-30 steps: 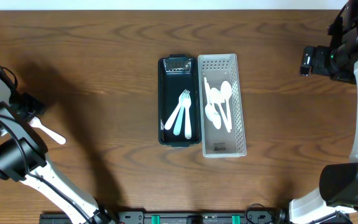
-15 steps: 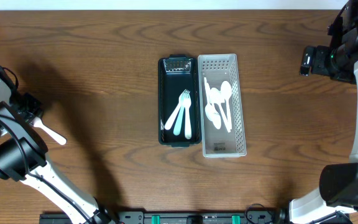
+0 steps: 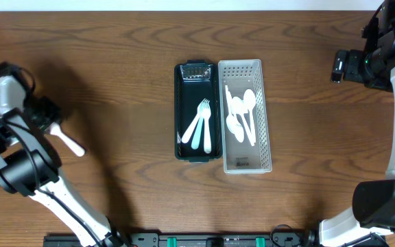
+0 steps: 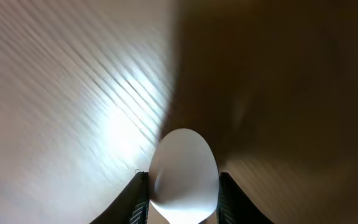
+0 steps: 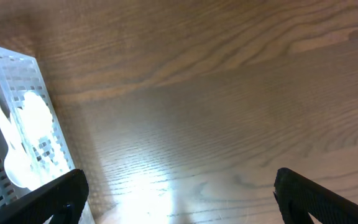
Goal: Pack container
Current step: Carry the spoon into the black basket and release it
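The robot's left gripper should release the white plastic spoon on top of the white cutlery inside the dark green container [image 3: 196, 129].
A dark green container [image 3: 197, 112] stands at the table's middle with white cutlery [image 3: 200, 127] in it. Beside it on the right is a white perforated basket [image 3: 245, 115] holding several white spoons [image 3: 241, 113]; the basket also shows in the right wrist view [image 5: 17, 124]. My left gripper [image 3: 52, 127] at the far left is shut on a white plastic spoon [image 3: 70, 143]; its bowl fills the space between the fingers in the left wrist view [image 4: 183, 177]. My right gripper [image 5: 179, 196] is open and empty over bare table at the far right.
The wooden table [image 3: 115, 55] spreads around the two containers. The right arm [image 3: 372, 58] hangs over the table's right edge.
My left gripper has moved right and slightly up with the white spoon in it. The right arm has not moved.
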Available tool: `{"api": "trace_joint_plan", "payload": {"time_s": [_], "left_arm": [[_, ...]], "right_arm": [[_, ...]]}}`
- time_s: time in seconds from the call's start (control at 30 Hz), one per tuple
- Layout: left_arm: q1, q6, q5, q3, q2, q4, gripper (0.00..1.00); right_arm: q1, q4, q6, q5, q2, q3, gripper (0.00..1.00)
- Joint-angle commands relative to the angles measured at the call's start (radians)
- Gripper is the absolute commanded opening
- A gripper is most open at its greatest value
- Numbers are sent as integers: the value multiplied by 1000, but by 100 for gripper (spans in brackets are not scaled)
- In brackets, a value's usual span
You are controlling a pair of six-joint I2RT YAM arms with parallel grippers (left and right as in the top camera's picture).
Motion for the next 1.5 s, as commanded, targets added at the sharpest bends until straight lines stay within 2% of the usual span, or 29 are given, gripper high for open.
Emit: {"api": "trace_joint_plan", "payload": {"time_s": [0.0, 0.17, 0.33, 0.47, 0.6, 0.93, 1.13, 1.17, 1.23, 1.27, 1.33, 1.47], "left_arm": [[-108, 10, 23, 49, -194, -58, 26], [-331, 9, 33, 94, -394, -124, 26], [-610, 10, 32, 111, -524, -103, 26], [-807, 6, 32, 109, -533, -76, 26], [-929, -41, 28, 108, -470, -55, 26], [-1005, -82, 29, 105, -154, -36, 25], [-1005, -81, 29, 105, -75, -35, 26], [-1005, -80, 29, 105, -74, -33, 29], [-1005, -78, 29, 106, -76, -29, 48], [-1005, -75, 28, 106, -79, -28, 55], [-1005, -24, 24, 108, -91, -29, 57], [-1005, 42, -86, 122, -156, -27, 64]], "right_arm": [[-6, 7, 9, 0, 3, -1, 98], [-6, 19, 9, -1, 3, -1, 98], [-6, 23, 9, 0, 3, -1, 98], [-6, 23, 9, 0, 3, -1, 99], [-6, 21, 8, 0, 3, -1, 99], [-6, 7, -11, 0, 3, -1, 99], [-6, 10, -11, 0, 3, -1, 99], [-6, 11, -11, 0, 3, -1, 99], [-6, 11, -11, 0, 3, -1, 99], [-6, 12, -11, 0, 3, -1, 99], [-6, 18, -11, 0, 3, -1, 99], [-6, 56, -14, 0, 3, -1, 99]]}}
